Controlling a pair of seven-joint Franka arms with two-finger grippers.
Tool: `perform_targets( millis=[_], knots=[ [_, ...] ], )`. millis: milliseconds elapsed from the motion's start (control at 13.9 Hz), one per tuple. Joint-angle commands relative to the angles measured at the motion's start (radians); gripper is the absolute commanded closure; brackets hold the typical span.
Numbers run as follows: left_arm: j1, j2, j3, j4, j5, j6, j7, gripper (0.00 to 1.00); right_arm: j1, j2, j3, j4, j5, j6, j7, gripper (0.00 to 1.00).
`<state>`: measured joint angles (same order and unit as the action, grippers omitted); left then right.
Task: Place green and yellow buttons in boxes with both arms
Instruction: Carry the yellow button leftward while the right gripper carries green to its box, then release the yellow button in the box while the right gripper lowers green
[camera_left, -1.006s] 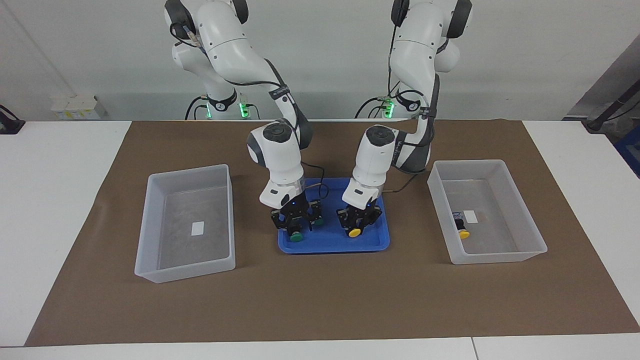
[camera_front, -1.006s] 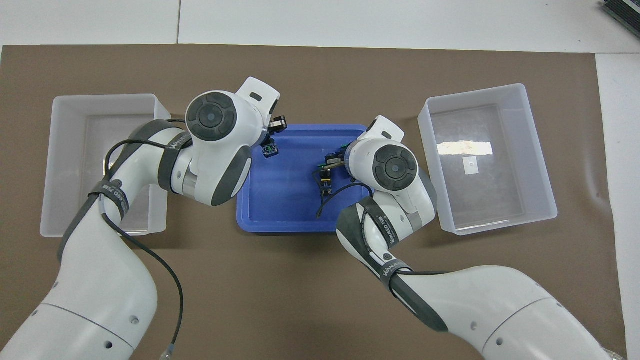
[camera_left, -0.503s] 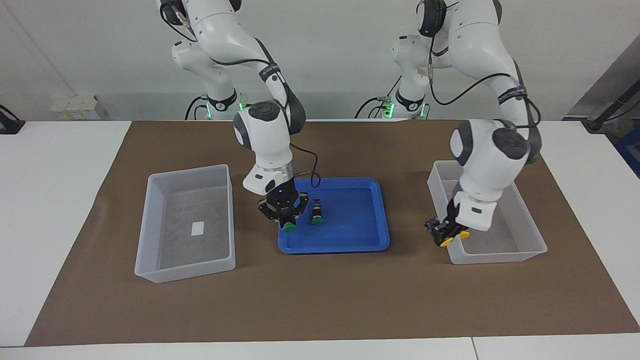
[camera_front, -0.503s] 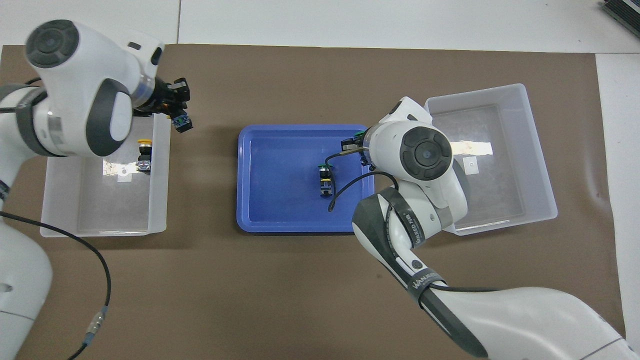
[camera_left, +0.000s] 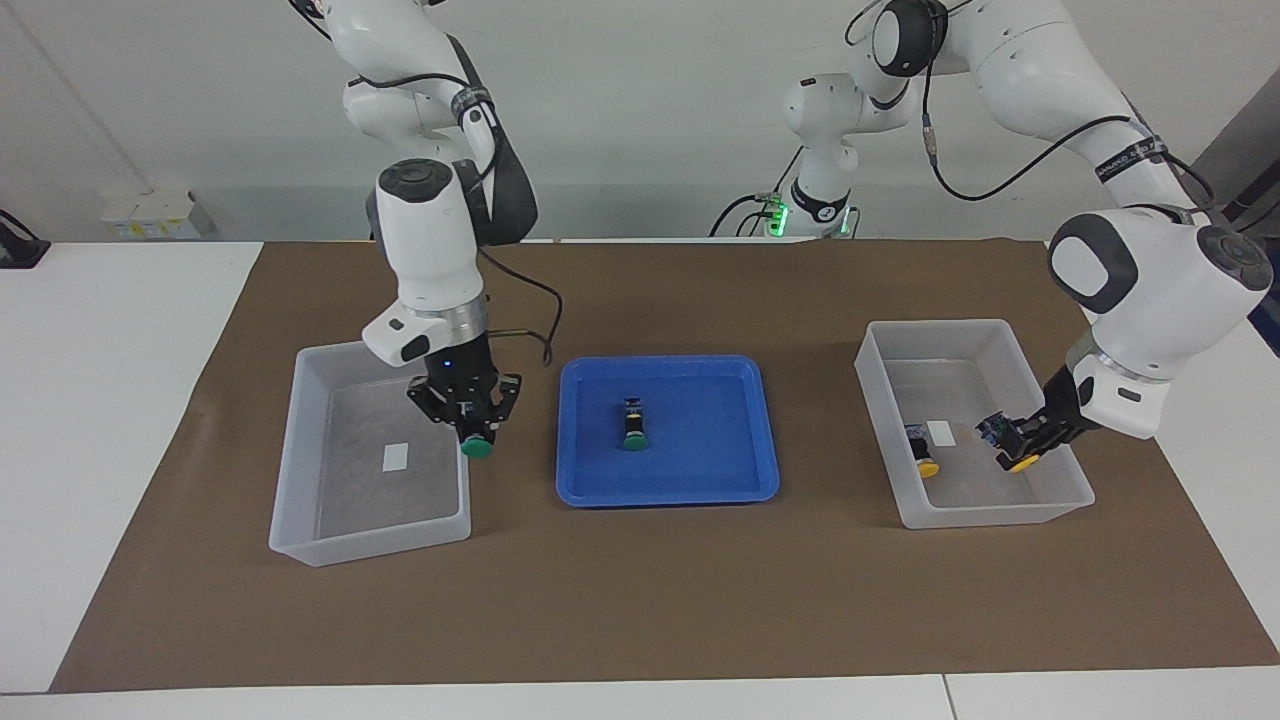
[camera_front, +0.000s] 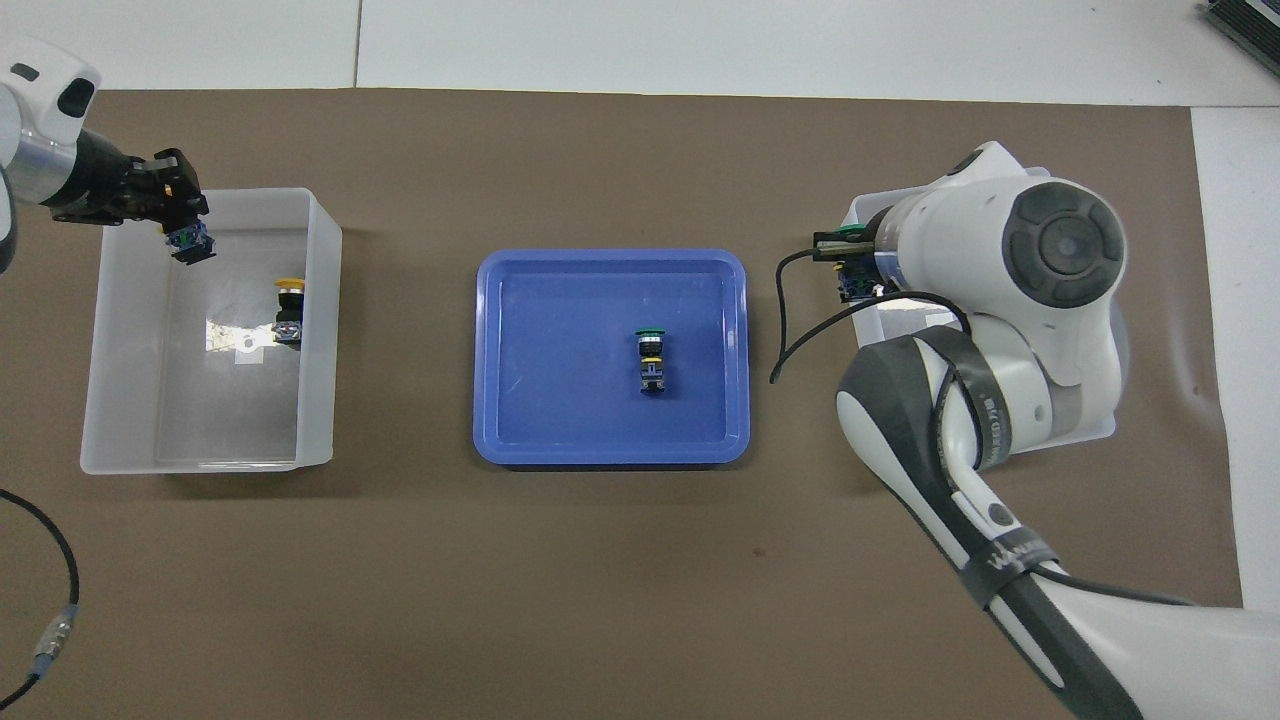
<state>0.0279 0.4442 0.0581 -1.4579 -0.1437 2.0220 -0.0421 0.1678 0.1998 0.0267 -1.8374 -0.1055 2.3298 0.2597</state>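
Observation:
My left gripper is going to release its yellow button, now above the inside of the box, on the box's bottom next to the other yellow button (camera_front: 224, 263).
My right gripper (camera_left: 470, 432) (camera_front: 850, 262) is shut on a green button (camera_left: 479, 449) and hangs over the tray-side wall of the box (camera_left: 370, 545) (camera_front: 860, 205) at the right arm's end. My left gripper (camera_left: 1015, 445) (camera_front: 180, 225) is shut on a yellow button (camera_left: 1022, 464) above the inside of the box (camera_left: 990, 515) (camera_front: 320, 330) at the left arm's end. On that box's floor lies another yellow button (camera_left: 925, 458) (camera_front: 288, 305). A second green button (camera_left: 634, 428) (camera_front: 650, 358) lies in the tray.
A shallow blue tray (camera_left: 665, 492) (camera_front: 610, 455) sits mid-table between the two boxes on a brown mat (camera_left: 640, 600). In the overhead view the right arm covers most of its box. A black cable (camera_front: 40, 560) hangs near the mat's edge.
Both grippers rose from the blue tray, each with a button, and swung outward to their boxes. The right gripper's fingers closed on the green button.

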Motion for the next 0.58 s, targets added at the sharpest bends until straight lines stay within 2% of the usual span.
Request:
perform_targets(
  millis=[0,216,503],
  knots=[
    [-0.009,-0.058,0.005,-0.154,0.053,0.108,0.054,1.0,-0.074,-0.026,0.015,-0.043,0.004,0.006,-0.121,1.0],
    [0.004,-0.05,0.005,-0.208,0.108,0.167,0.083,1.0,-0.122,0.007,0.015,-0.065,0.004,0.026,-0.154,1.0],
    [0.021,-0.056,0.005,-0.32,0.108,0.277,0.126,1.0,-0.171,0.101,0.015,-0.066,0.004,0.149,-0.206,1.0]
  ],
)
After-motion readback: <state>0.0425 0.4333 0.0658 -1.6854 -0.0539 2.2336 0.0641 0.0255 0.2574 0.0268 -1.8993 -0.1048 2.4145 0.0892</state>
